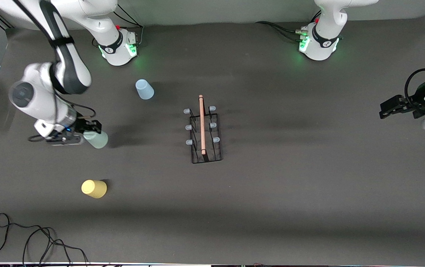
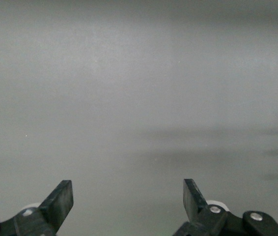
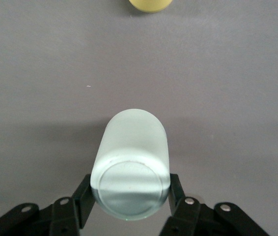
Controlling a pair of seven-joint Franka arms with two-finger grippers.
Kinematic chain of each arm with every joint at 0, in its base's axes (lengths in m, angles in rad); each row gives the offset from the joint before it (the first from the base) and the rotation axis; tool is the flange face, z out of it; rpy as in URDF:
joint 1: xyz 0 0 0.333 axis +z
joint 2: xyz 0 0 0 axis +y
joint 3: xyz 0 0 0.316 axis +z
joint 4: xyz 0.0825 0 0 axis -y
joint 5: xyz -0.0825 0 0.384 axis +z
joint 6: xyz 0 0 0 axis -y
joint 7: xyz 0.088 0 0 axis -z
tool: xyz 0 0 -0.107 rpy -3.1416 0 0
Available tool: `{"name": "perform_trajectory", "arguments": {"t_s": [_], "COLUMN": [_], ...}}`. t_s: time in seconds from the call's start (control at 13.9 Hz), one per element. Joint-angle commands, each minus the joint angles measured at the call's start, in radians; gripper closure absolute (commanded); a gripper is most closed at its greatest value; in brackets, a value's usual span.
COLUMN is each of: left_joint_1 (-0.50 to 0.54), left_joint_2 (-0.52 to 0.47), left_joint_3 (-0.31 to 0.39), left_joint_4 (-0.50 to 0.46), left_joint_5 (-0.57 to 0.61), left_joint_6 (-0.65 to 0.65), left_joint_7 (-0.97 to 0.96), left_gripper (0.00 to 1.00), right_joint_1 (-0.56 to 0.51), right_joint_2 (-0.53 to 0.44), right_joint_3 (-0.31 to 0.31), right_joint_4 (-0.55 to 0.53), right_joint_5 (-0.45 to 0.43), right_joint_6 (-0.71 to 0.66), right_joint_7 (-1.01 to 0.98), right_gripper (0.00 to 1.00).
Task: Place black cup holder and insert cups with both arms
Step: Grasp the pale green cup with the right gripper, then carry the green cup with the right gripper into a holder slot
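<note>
Next, I let go of the pale mint green cup with my right gripper on the cup holder's peg [image 1: 188, 117] nearest the light blue cup.
The black cup holder [image 1: 202, 124] stands mid-table, its light-wood handle on top and its pale pegs bare. My right gripper [image 1: 93, 135] is shut on the pale mint green cup [image 1: 97, 139] low at the right arm's end of the table. In the right wrist view the fingers [image 3: 84, 191] press both sides of the cup [image 3: 131, 157]. The light blue cup [image 1: 144, 89] sits farther from the front camera. The yellow cup [image 1: 94, 188] lies nearer and also shows in the right wrist view [image 3: 150, 4]. My left gripper [image 1: 384, 111] waits, open and empty [image 2: 128, 189], at the left arm's end.
Black cables [image 1: 30, 237] lie at the table's front edge toward the right arm's end. The two green-lit arm bases [image 1: 121, 46] [image 1: 318, 42] stand along the table's back edge.
</note>
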Motion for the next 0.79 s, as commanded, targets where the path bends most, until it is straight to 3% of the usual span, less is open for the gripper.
{"name": "perform_trajectory", "arguments": {"t_s": [0.0, 0.22, 0.43, 0.72], "left_joint_1": [0.017, 0.054, 0.071, 0.072], "left_joint_2": [-0.009, -0.011, -0.011, -0.008], "left_joint_3": [-0.006, -0.003, -0.001, -0.003], "left_joint_4": [0.013, 0.018, 0.018, 0.01], "left_joint_5": [0.008, 0.005, 0.003, 0.002], "left_joint_6": [-0.04, -0.045, -0.036, -0.03], "left_joint_7": [0.044, 0.093, 0.093, 0.092], "left_gripper": [0.0, 0.0, 0.0, 0.0], "right_joint_1": [0.094, 0.306, 0.528, 0.644], "right_joint_2": [-0.074, -0.12, -0.094, 0.015], "right_joint_3": [0.001, -0.001, 0.001, 0.001], "right_joint_4": [0.093, 0.128, 0.174, 0.305], "right_joint_5": [-0.002, 0.0, 0.016, 0.104], "right_joint_6": [-0.195, -0.284, -0.281, -0.277], "right_joint_7": [0.236, 0.688, 1.129, 1.407], "right_gripper": [0.74, 0.77, 0.79, 0.8]}}
